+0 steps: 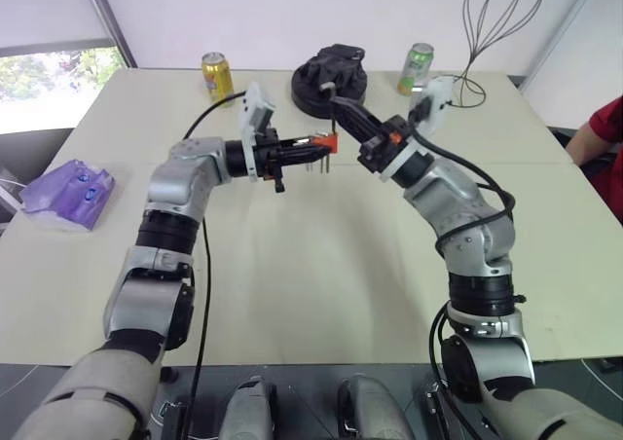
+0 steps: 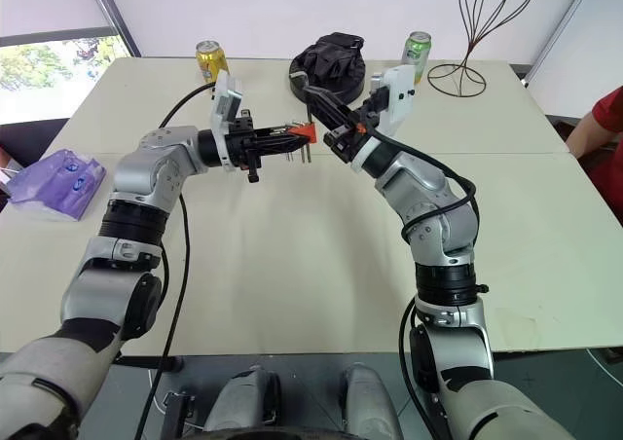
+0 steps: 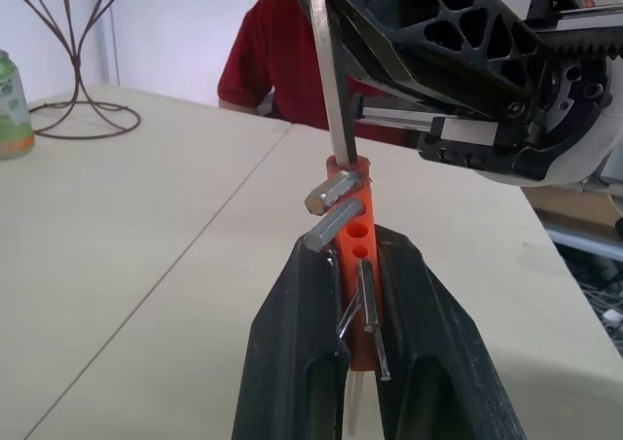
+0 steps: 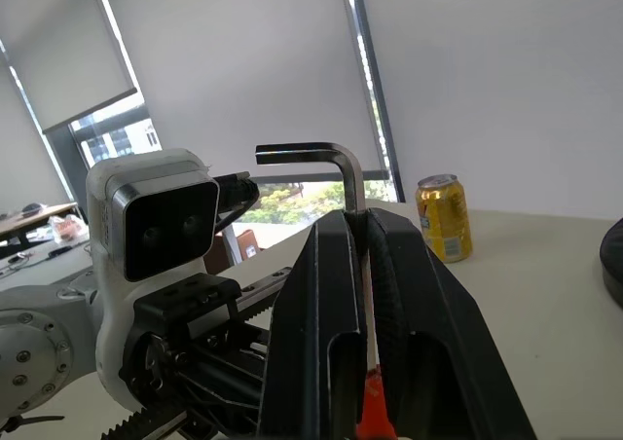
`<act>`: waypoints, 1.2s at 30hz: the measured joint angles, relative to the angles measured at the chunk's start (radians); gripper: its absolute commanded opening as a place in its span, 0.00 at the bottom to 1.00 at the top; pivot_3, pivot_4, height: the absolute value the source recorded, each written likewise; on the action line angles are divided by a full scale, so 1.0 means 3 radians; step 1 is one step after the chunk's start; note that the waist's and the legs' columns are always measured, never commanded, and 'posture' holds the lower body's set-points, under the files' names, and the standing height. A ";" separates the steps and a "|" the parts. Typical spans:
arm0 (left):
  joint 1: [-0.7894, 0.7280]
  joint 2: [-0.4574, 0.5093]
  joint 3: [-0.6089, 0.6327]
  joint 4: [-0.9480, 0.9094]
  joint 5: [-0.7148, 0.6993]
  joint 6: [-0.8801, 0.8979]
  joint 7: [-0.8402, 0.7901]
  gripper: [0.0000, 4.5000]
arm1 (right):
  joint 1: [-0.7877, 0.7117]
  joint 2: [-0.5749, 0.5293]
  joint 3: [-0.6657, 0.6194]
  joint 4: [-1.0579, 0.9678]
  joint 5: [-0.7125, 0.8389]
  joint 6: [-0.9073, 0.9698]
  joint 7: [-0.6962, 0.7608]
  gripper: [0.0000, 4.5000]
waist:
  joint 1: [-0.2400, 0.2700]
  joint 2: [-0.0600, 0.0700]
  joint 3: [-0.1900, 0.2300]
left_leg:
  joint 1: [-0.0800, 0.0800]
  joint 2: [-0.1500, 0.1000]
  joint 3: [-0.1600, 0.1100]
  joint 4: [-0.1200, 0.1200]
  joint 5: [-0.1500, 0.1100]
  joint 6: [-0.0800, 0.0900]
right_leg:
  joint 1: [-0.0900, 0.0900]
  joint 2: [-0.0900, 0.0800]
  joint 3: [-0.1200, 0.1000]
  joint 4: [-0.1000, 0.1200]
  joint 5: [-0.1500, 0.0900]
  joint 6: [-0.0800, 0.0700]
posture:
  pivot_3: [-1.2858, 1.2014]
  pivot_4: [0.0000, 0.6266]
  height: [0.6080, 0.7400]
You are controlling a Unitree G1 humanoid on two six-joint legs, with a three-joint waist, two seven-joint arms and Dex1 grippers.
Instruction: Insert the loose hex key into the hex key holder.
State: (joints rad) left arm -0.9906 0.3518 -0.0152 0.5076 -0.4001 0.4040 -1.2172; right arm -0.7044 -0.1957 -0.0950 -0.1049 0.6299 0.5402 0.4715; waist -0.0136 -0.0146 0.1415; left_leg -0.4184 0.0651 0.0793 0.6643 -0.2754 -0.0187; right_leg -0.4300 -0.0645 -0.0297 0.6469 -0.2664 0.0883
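The loose hex key sits shallow in the holder and my right gripper grips near the key's bend, so next I grip it closer to the holder (image 4: pixel 370 348).
My left gripper (image 3: pixel 352 247) is shut on the red-orange hex key holder (image 3: pixel 356 216), held above the table at mid-height; several short grey keys stick out of the block. The loose hex key (image 3: pixel 329 80), a thin grey L-shaped rod, comes straight down to the holder's top end, and its tip meets the block there. My right gripper (image 4: pixel 358 218) is shut on that key's long shaft, with the short bent end (image 4: pixel 307 152) sticking out past the fingertips. In the left eye view the two grippers meet over the far middle of the table, holder (image 1: pixel 327 143) on the left, right gripper (image 1: pixel 343 117) just beside it.
A yellow can (image 1: pixel 216 73), a black round object (image 1: pixel 331 75), a green can (image 1: pixel 419 67) and a wire stand (image 1: pixel 496 21) line the far edge of the beige table (image 1: pixel 292 265). A purple bag (image 1: pixel 68 192) lies at the left edge. A person in red (image 1: pixel 605 133) sits at the right.
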 measured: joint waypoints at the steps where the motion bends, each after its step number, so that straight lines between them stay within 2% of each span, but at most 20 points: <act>1: 0.0000 0.0000 0.0000 0.0000 0.0000 0.0000 0.0004 0.00 | 0.0000 0.0001 -0.0006 0.0001 0.0003 0.0001 -0.0011 0.01 | 0.0000 0.0000 0.0000 | 0.0000 0.0000 0.0000 0.0000 0.0000 0.0000 | 0.0000 0.0000 0.0000 0.0000 0.0000 0.0000 | 0.52 0.24 1.00; 23: -0.0001 0.0008 -0.0016 0.0003 0.0014 0.0009 0.0063 0.00 | 0.0039 0.0030 -0.0010 0.0000 0.0014 -0.0026 -0.0141 0.01 | 0.0000 0.0000 0.0000 | 0.0000 0.0000 0.0000 0.0000 0.0000 0.0000 | 0.0000 0.0000 0.0000 0.0000 0.0000 0.0000 | 0.52 0.24 1.00; 26: -0.0003 0.0033 -0.0034 0.0007 0.0092 -0.0137 0.0057 0.00 | 0.0074 0.0023 0.0001 0.0002 -0.0001 -0.0032 -0.0141 0.21 | 0.0000 0.0000 0.0000 | 0.0000 0.0000 0.0000 0.0000 0.0000 0.0000 | 0.0000 0.0000 0.0000 0.0000 0.0000 0.0000 | 0.52 0.24 1.00; 28: -0.0027 0.0050 -0.0025 0.0007 0.0092 -0.0179 0.0057 0.00 | 0.0131 0.0010 0.0001 0.0020 -0.0026 -0.0029 -0.0150 0.41 | 0.0001 0.0000 0.0000 | 0.0000 0.0000 0.0000 0.0000 0.0000 0.0000 | 0.0000 0.0000 0.0000 0.0000 0.0000 0.0000 | 0.52 0.24 1.00; 32: -0.0047 0.0057 -0.0006 0.0006 0.0083 -0.0234 0.0052 0.00 | 0.0150 -0.0026 -0.0010 0.0077 -0.0099 -0.0030 -0.0220 0.91 | 0.0001 0.0000 0.0000 | 0.0000 0.0000 0.0000 0.0000 0.0000 0.0000 | 0.0000 0.0000 0.0000 0.0000 0.0000 0.0000 | 0.52 0.24 1.00; 33: -0.0047 0.0057 -0.0006 0.0006 0.0082 -0.0237 0.0047 0.00 | 0.0150 -0.0038 -0.0021 0.0086 -0.0121 -0.0032 -0.0239 0.99 | 0.0001 0.0000 0.0000 | 0.0000 0.0000 0.0000 0.0000 0.0000 0.0000 | 0.0000 0.0000 0.0000 0.0000 0.0000 0.0000 | 0.52 0.24 1.00; 36: -0.0047 0.0057 -0.0007 0.0006 0.0083 -0.0242 0.0040 0.00 | 0.0150 -0.0044 -0.0030 0.0100 -0.0129 -0.0033 -0.0247 0.99 | 0.0000 0.0000 0.0000 | 0.0000 0.0000 0.0000 0.0000 0.0000 0.0000 | 0.0000 0.0000 0.0000 0.0000 0.0000 0.0000 | 0.52 0.24 1.00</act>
State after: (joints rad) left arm -1.0046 0.3690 -0.0172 0.5093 -0.3753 0.3314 -1.2051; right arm -0.6594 -0.2089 -0.1039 -0.0751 0.5911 0.5303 0.3973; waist -0.0135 -0.0146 0.1415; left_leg -0.4185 0.0651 0.0794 0.6644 -0.2754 -0.0187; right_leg -0.4300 -0.0645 -0.0296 0.6468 -0.2664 0.0883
